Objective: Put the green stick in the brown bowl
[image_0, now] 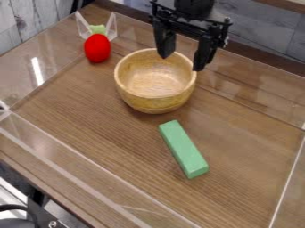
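Note:
The robot's gripper should next go to the green stick's end (pixel 177 134) nearest the brown bowl and close there.
The green stick (pixel 184 149) lies flat on the wooden table, in front of and slightly right of the brown bowl (pixel 155 81). The bowl is round, light tan and holds nothing. My gripper (pixel 181 55) hangs pointing down over the bowl's far right rim, well behind the stick. Its black fingers (pixel 202 56) stand apart, open, with nothing between them.
A red ball-like object (pixel 96 47) with pale leaf-like pieces sits at the back left. Clear plastic walls (pixel 48 67) ring the wooden tabletop (pixel 84 125). The table's front edge runs along the bottom left.

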You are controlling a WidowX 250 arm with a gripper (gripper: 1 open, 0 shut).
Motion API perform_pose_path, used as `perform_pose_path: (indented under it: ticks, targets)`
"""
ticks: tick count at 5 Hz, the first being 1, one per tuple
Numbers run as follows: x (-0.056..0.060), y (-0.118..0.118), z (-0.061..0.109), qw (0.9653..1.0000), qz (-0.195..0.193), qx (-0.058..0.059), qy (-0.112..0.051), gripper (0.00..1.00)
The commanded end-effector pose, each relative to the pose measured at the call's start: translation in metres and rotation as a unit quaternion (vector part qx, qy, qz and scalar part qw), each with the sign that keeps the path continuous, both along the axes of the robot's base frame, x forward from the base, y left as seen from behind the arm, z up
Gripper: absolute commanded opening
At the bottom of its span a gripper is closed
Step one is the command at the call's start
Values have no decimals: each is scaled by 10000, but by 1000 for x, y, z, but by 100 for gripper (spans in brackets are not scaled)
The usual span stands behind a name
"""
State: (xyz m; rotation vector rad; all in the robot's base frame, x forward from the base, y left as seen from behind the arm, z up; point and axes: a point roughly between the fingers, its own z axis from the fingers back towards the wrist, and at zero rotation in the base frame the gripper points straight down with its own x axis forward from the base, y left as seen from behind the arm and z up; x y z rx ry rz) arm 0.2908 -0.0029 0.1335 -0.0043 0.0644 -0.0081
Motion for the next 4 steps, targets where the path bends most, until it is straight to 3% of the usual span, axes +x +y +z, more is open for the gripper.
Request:
perform_pose_path:
  ticks: [1,2,3,4]
  targets:
    - [-17,-13,-19,9996,225,-67,152,100]
    - [-28,-13,-43,9964,720,-321,321,100]
    - [-29,-8,-57,9898,1307,-527,208,100]
    - [-27,-4,-67,9801,1871,-656,117,100]
